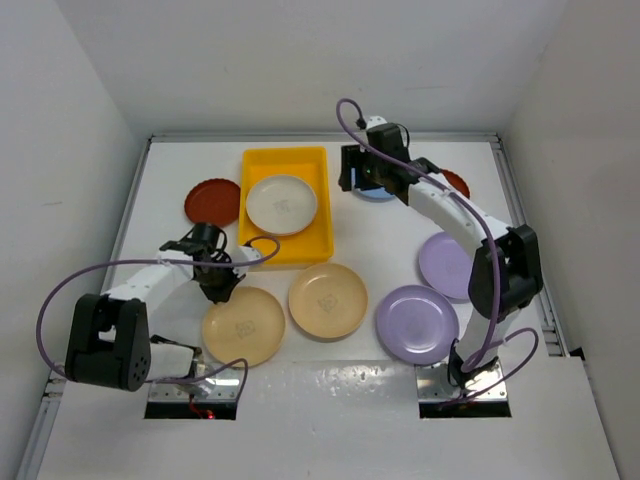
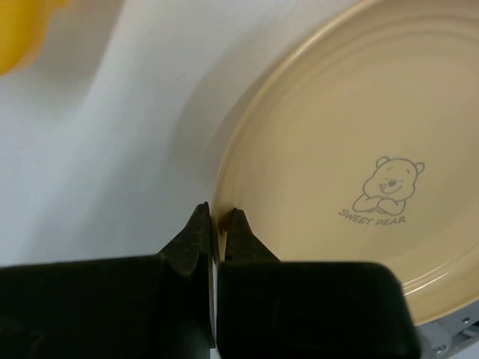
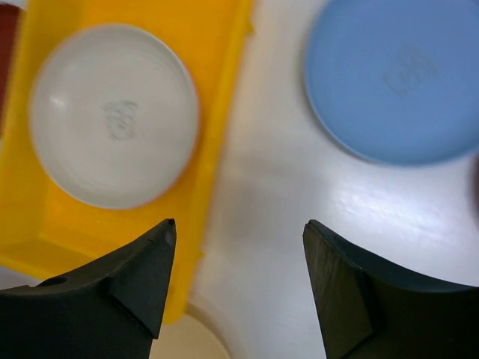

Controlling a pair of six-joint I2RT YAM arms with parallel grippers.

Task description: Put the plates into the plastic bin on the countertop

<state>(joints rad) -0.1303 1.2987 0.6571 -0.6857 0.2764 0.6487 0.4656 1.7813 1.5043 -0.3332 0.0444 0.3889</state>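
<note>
The second tan plate, beside the lilac plates, is next, and my right gripper should move to it and close on the plate's rim (image 1: 361, 281) that faces them.
The yellow plastic bin (image 1: 290, 250) holds a cream plate (image 1: 282, 203). My left gripper (image 1: 222, 290) is shut on the left rim of a tan plate (image 1: 243, 326); the left wrist view shows both fingertips (image 2: 238, 221) pinching that tan plate's (image 2: 352, 164) edge. A second tan plate (image 1: 328, 300) lies beside it on the countertop (image 1: 370, 260). My right gripper (image 1: 360, 175) hangs open and holds nothing. It is between the bin (image 3: 217, 97) and a light blue plate (image 3: 397, 75).
Two lilac plates (image 1: 417, 323) (image 1: 445, 265) lie near the right arm's base. One dark red plate (image 1: 212, 201) sits left of the bin, another (image 1: 456, 183) at the far right. White walls enclose the countertop on three sides.
</note>
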